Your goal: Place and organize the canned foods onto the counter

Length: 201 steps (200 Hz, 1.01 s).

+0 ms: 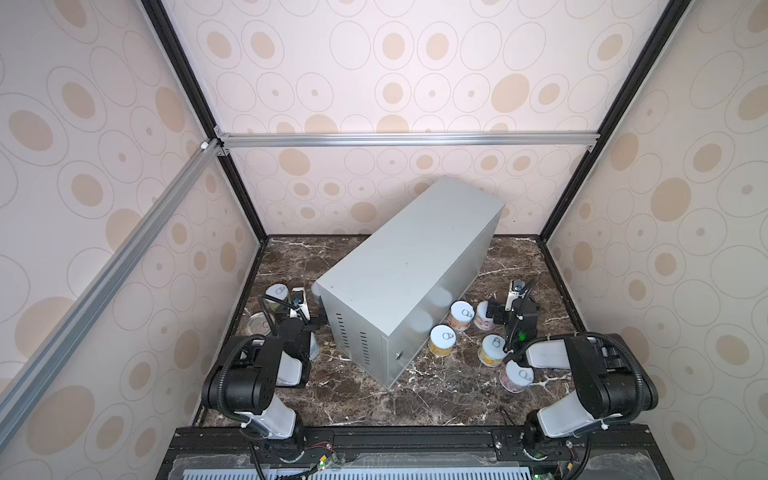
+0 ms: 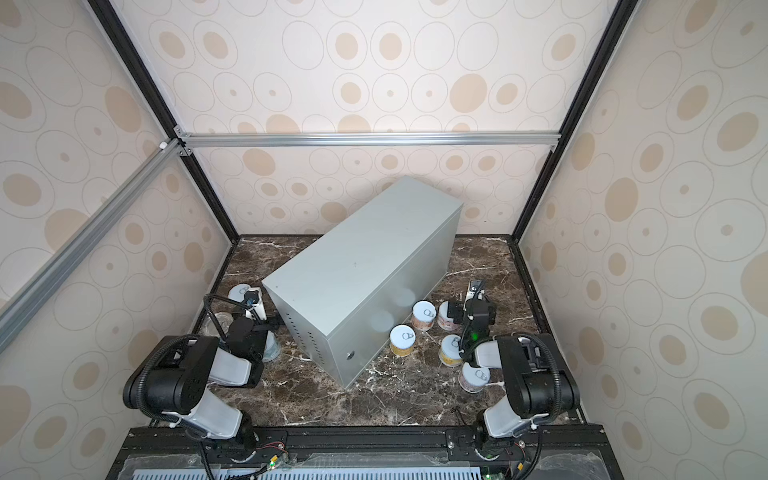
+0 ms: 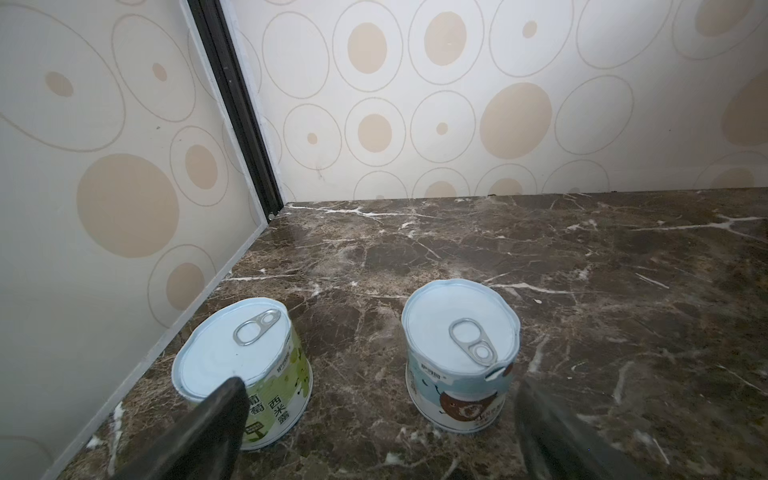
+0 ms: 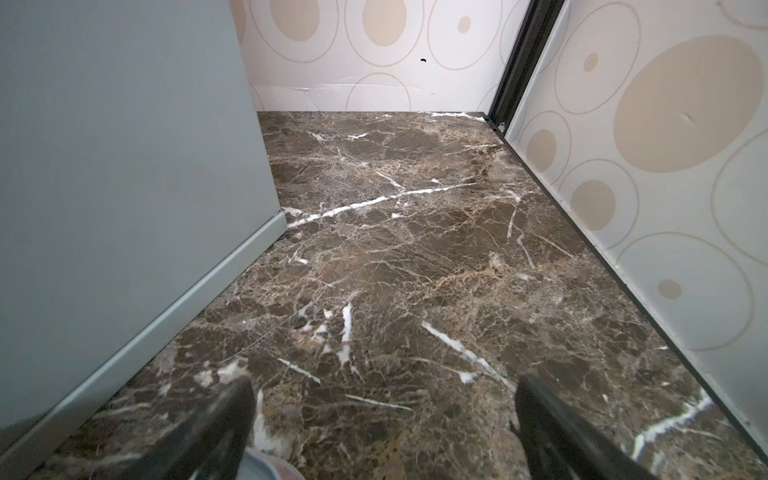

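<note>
My right fingers will grip the sides of the yellow-labelled can [image 1: 490, 357] that stands away from the counter, between the pink-labelled cans.
The cabinet [image 1: 407, 266], a tall grey metal box, stands slantwise mid-table in both top views [image 2: 357, 270]; its top is bare. Several short cans stand on the marble to its right, among them a yellow-labelled one [image 1: 441, 340] and a pink-labelled one [image 1: 517, 376]. My right gripper [image 1: 515, 308] hangs open among them, holding nothing [image 4: 383, 383]; a pink can rim [image 4: 266, 469] shows by one finger. On the left, my open left gripper [image 3: 380, 384] faces a green-labelled can [image 3: 241, 365] and a blue-labelled can [image 3: 461, 353]. A third can [image 1: 313, 347] is half hidden under that arm.
The dark marble table [image 1: 415, 399] is boxed in by patterned walls [image 1: 395, 83] at the back and both sides. The cabinet's slotted end [image 1: 353, 336] sits close to my left wrist. The cabinet's side wall [image 4: 124, 166] runs along my right gripper's path.
</note>
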### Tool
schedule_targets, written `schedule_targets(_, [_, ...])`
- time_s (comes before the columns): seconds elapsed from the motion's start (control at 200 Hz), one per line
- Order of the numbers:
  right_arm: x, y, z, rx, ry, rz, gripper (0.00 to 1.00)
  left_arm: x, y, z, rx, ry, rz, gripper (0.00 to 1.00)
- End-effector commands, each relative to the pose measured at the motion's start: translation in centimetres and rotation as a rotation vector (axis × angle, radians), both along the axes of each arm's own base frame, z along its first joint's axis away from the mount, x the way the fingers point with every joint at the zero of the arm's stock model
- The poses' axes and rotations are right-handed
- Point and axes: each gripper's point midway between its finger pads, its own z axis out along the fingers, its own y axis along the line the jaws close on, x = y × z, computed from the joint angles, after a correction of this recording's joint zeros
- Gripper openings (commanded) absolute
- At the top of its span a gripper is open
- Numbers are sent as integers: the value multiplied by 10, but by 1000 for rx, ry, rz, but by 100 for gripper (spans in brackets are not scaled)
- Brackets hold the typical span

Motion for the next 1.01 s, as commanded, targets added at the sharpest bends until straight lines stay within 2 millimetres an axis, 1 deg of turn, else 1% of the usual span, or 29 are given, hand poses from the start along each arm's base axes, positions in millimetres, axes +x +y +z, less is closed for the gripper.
schedule_targets(0.0, [1, 1, 0, -6, 13, 13, 100, 0, -2, 12, 19, -47, -3, 99])
schedule_targets(0.365, [1, 2, 0, -7, 14, 14, 100, 1, -1, 12, 16, -42, 1, 99])
schedule_targets(0.5, [1, 2, -1, -8, 16, 15, 100, 5, 9, 9, -12, -25, 43, 99])
schedule_targets(1.0, [1, 2, -1, -5, 15, 14, 100, 5, 10, 8, -13, -24, 45, 99])
